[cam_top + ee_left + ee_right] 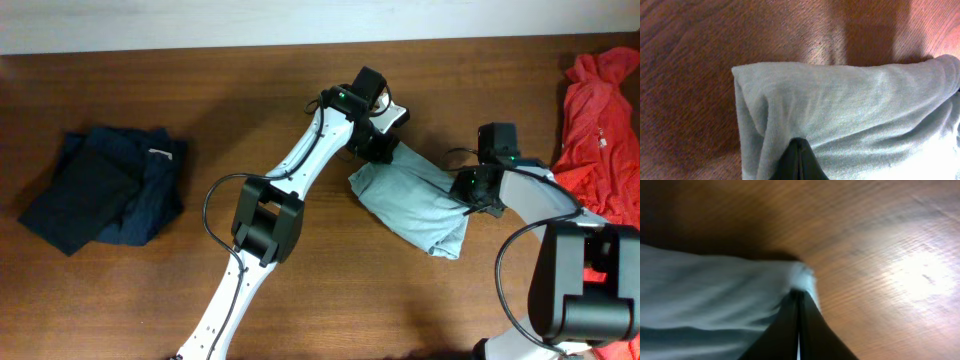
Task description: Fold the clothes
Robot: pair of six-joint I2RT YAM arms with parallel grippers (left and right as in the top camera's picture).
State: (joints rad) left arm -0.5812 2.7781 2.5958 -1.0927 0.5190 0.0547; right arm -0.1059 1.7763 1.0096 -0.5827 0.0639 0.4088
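The T-shirt lies slanted, near end jutting out, so next I will sweep my closed right gripper off its outer edge, lift clear and press on the cloth further in to square [432, 212] it.
The pale grey-blue T-shirt [415, 205] lies bunched and partly folded on the wooden table, right of centre. My left gripper [378, 148] is shut on its upper left edge; the left wrist view shows the folded cloth [850, 105] with the closed fingers [799, 150] pinching it. My right gripper [478, 190] is closed against the shirt's right edge without gripping it; the right wrist view shows the closed fingers [799, 305] touching a corner of the cloth [715, 295] just above the tabletop.
A dark navy garment [105, 185] lies folded at the left of the table. A red-orange garment [600, 120] lies crumpled at the right edge. A pale wall strip runs along the table's far edge [200, 25].
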